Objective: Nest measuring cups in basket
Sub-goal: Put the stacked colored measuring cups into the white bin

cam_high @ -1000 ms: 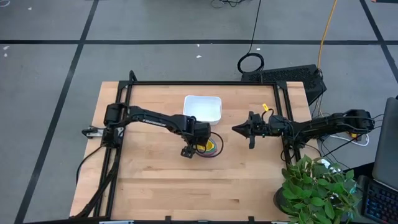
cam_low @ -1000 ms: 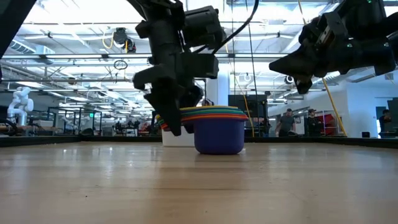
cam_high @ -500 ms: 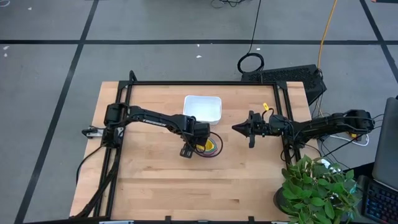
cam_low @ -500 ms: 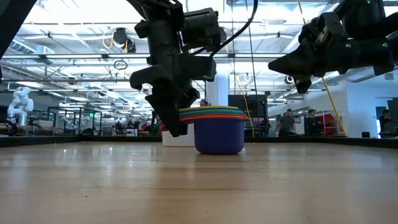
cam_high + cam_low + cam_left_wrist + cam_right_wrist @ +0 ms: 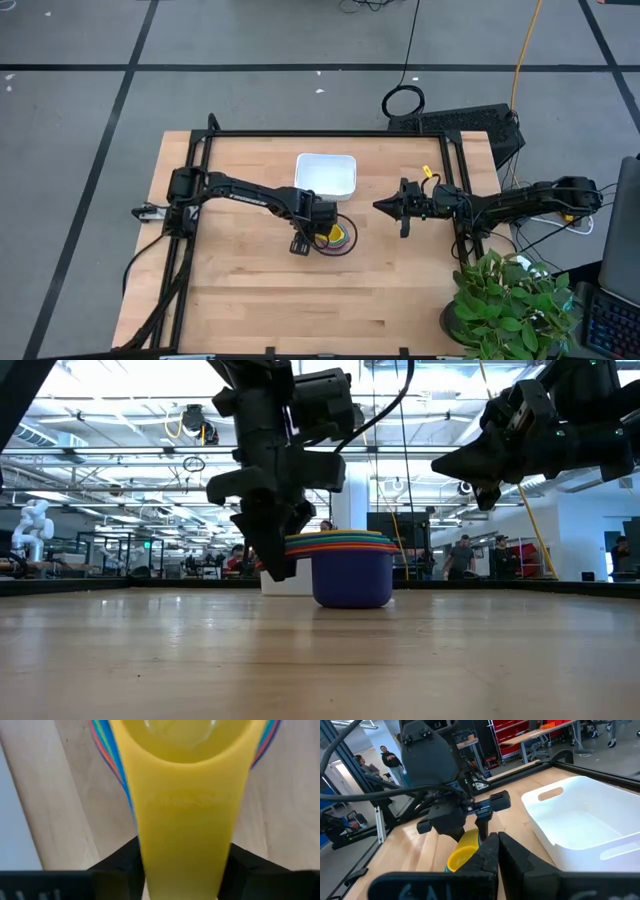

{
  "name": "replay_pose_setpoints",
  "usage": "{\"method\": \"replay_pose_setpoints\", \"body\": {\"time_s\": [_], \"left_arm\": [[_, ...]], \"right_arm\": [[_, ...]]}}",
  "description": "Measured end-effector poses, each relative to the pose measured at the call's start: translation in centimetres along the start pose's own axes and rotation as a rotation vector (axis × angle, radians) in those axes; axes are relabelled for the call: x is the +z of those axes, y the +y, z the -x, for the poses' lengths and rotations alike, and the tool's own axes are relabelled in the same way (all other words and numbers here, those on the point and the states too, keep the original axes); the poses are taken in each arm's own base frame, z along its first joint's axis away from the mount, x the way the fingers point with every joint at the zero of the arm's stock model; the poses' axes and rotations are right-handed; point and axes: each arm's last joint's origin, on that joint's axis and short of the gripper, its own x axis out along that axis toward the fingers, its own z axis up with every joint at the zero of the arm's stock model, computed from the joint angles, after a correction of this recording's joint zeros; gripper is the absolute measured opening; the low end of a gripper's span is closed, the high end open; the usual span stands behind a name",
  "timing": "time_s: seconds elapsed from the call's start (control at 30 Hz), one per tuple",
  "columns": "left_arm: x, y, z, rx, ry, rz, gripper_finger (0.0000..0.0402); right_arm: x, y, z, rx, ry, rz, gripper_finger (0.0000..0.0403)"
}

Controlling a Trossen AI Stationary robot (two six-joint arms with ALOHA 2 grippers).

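Observation:
My left gripper will let go of the stack of measuring cups in the middle of the white basket's bottom [image 5: 327, 177].
The measuring cups [image 5: 342, 237] stand nested in one stack on the wooden table, the yellow one [image 5: 185, 735] innermost and a navy one [image 5: 350, 578] outermost, resting on its bottom. Their handles stick out toward the table's left. My left gripper [image 5: 320, 237] comes down onto those handles and is shut on them. The white basket [image 5: 326, 173] sits just beyond the stack toward the far edge and holds nothing. My right gripper [image 5: 385, 207] hovers shut above the table, to the right of the stack, pointing level at it. My left gripper pinches the stacked handles between its two fingers [image 5: 120, 867], one on each long edge of the yellow top handle [image 5: 185, 835]. The fingers come from above, pointing steeply down, and lie across the handles. The stack stands upright on the table [image 5: 350, 600].
A black frame [image 5: 330, 133] rims the table. A potted plant [image 5: 505, 300] stands at the near right corner, with a keyboard [image 5: 470, 125] beyond the far right. Bare wood lies toward the near edge. People [image 5: 387, 757] stand in the room beyond the table.
My left gripper has shut its fingers on the cups' handles and rolled slightly, staying where it was. The stack has kept its place on the table.

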Motion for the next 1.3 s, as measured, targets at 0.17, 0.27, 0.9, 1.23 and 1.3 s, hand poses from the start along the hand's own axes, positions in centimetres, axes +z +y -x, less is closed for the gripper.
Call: {"method": "replay_pose_setpoints", "body": {"time_s": [0.17, 0.27, 0.9, 1.23, 1.3], "left_arm": [[-0.1, -0.2, 0.0, -0.001, 0.014, 0.005, 0.0139], [-0.2, -0.2, 0.2, 0.0, 0.016, 0.017, 0.0139], [-2.8, 4.8, 9.9, 0.102, -0.157, 0.104, 0.0139], [-6.5, 12.8, 10.2, 0.206, -0.163, 0.179, 0.0139], [-6.5, 13.3, 9.4, 0.183, -0.157, 0.167, 0.0139]], "right_arm": [[0.0, 0.0, 0.0, 0.0, 0.0, 0.0, 0.0], [0.0, 0.0, 0.0, 0.0, 0.0, 0.0, 0.0], [0.0, 0.0, 0.0, 0.004, 0.0, -0.019, 0.0], [0.0, 0.0, 0.0, 0.001, 0.0, -0.015, 0.0], [0.0, 0.0, 0.0, -0.001, -0.003, -0.013, 0.0]]}}
